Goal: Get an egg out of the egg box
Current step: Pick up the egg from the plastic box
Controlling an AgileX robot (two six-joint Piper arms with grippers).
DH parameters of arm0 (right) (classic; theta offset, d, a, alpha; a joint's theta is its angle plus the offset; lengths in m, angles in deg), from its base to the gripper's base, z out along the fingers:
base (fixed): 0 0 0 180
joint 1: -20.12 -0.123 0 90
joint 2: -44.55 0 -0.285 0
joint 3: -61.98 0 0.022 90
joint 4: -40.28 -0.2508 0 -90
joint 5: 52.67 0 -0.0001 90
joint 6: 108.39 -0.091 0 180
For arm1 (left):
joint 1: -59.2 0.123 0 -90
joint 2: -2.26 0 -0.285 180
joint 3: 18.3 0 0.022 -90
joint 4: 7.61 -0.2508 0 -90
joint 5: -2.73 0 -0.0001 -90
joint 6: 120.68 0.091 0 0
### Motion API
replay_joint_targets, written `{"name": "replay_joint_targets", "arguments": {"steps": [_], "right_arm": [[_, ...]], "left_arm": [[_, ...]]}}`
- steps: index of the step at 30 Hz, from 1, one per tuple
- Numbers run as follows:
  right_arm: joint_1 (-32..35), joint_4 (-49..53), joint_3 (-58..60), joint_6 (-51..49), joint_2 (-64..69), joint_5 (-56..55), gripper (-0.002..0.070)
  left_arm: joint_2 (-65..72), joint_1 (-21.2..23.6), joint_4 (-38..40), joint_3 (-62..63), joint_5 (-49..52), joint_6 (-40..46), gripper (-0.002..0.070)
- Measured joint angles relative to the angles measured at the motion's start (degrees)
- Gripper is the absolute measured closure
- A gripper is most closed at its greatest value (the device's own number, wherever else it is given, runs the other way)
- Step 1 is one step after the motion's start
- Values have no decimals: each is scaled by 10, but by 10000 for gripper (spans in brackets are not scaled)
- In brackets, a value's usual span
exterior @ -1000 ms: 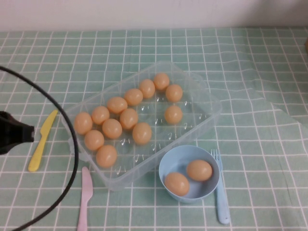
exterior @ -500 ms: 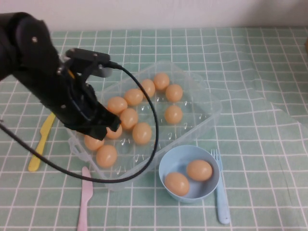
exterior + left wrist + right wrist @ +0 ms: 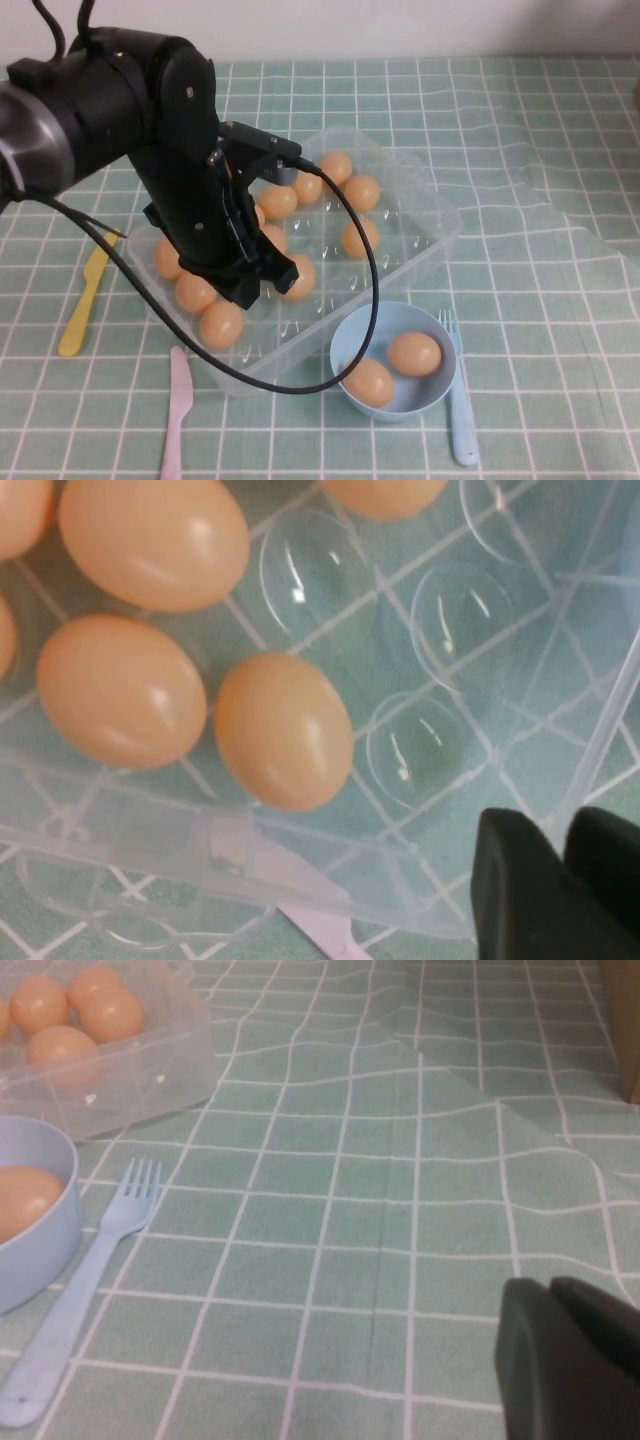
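Observation:
The egg nearest the pink knife sits at the end of its row in the egg box. Next, I close my left gripper around the middle of the egg (image 3: 221, 324) (image 3: 284, 732).
The clear plastic egg box (image 3: 432, 218) lies in the middle of the table and holds several tan-orange eggs. My left arm reaches over its left half, and my left gripper (image 3: 262, 280) hangs above the eggs near the box's front wall, hiding some of them. In the left wrist view the gripper (image 3: 565, 885) is slightly open and empty. An egg (image 3: 283, 730) lies in its cup just ahead of the gripper, next to the box wall (image 3: 150, 825). My right gripper (image 3: 572, 1360) is shut and empty above the cloth, out of the high view.
A light-blue bowl (image 3: 345, 338) with two eggs stands in front of the box. A blue fork (image 3: 459, 400) lies to its right, a pink knife (image 3: 177, 410) in front of the box's left end, and a yellow knife (image 3: 85, 295) further left. The tablecloth is creased at the right.
My left arm has swung in from the left edge over the box. It now covers the box's left half, with the gripper above the front eggs.

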Motion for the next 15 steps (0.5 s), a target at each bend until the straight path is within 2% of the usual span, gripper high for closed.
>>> {"name": "replay_joint_targets", "arguments": {"steps": [2,6,8,11,15], "right_arm": [[0,0,0,0,0,0,694],[0,0,0,0,0,0,694],[0,0,0,0,0,0,694],[0,0,0,0,0,0,694],[0,0,0,0,0,0,694]], "left_arm": [[0,0,-1,0,1,4,551],[7,0,-3,0,2,4,357],[16,0,-13,0,2,-18,293],[31,0,-35,0,2,-54,253],[50,0,-57,0,2,-74,239]]}}
